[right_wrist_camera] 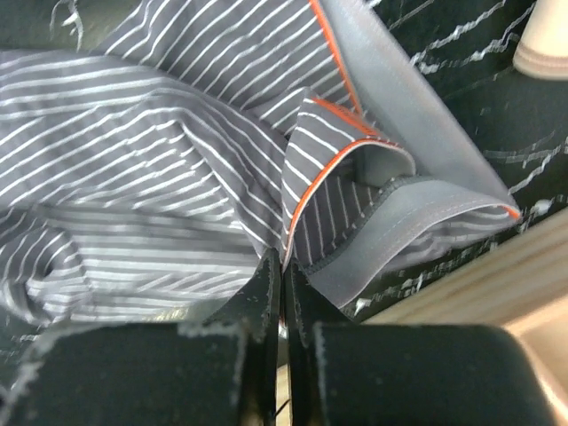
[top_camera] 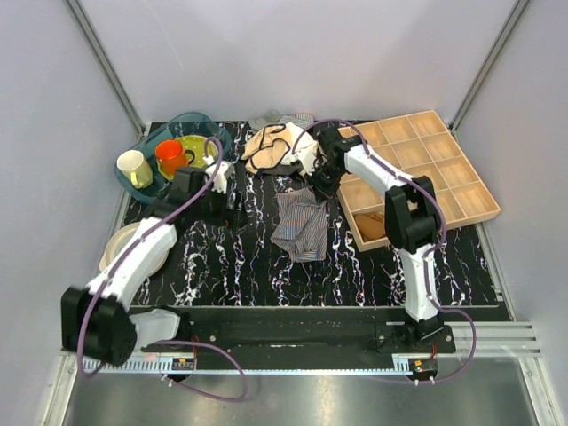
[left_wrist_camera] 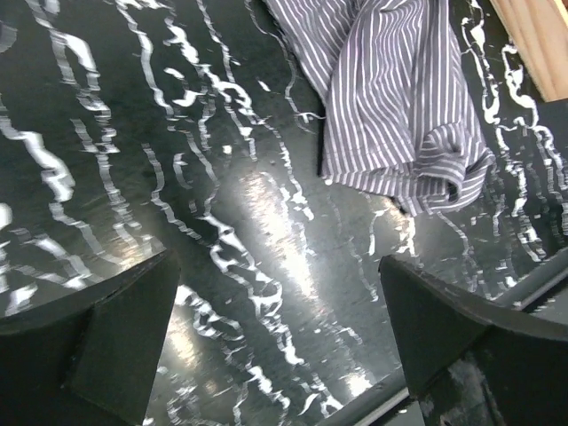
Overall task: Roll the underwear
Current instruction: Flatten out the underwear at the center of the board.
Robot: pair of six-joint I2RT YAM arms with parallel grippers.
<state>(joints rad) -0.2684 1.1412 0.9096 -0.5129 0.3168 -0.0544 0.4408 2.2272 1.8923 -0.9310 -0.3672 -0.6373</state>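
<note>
The waistband should be stretched between both grippers, so I need to close my left gripper on the underwear's far corner (top_camera: 280, 195) nearest the blue bin.
The underwear (top_camera: 300, 224), grey-and-white pinstriped boxer shorts with an orange-red trim and a plain grey waistband, lies crumpled in the middle of the black marbled mat. My right gripper (top_camera: 318, 184) is at its far edge. In the right wrist view the right gripper (right_wrist_camera: 282, 259) is shut on a fold of the underwear (right_wrist_camera: 169, 177) by the orange trim. My left gripper (top_camera: 232, 197) hovers over bare mat left of the garment. The left gripper (left_wrist_camera: 280, 293) is open and empty, with the underwear (left_wrist_camera: 390, 98) lying beyond it at the upper right.
A wooden compartment tray (top_camera: 426, 173) stands at the right. A beige-and-white garment with black trim (top_camera: 273, 149) lies at the back. A blue bin (top_camera: 169, 155) holds cups and a plate at the back left. A plate (top_camera: 133, 248) sits at the left.
</note>
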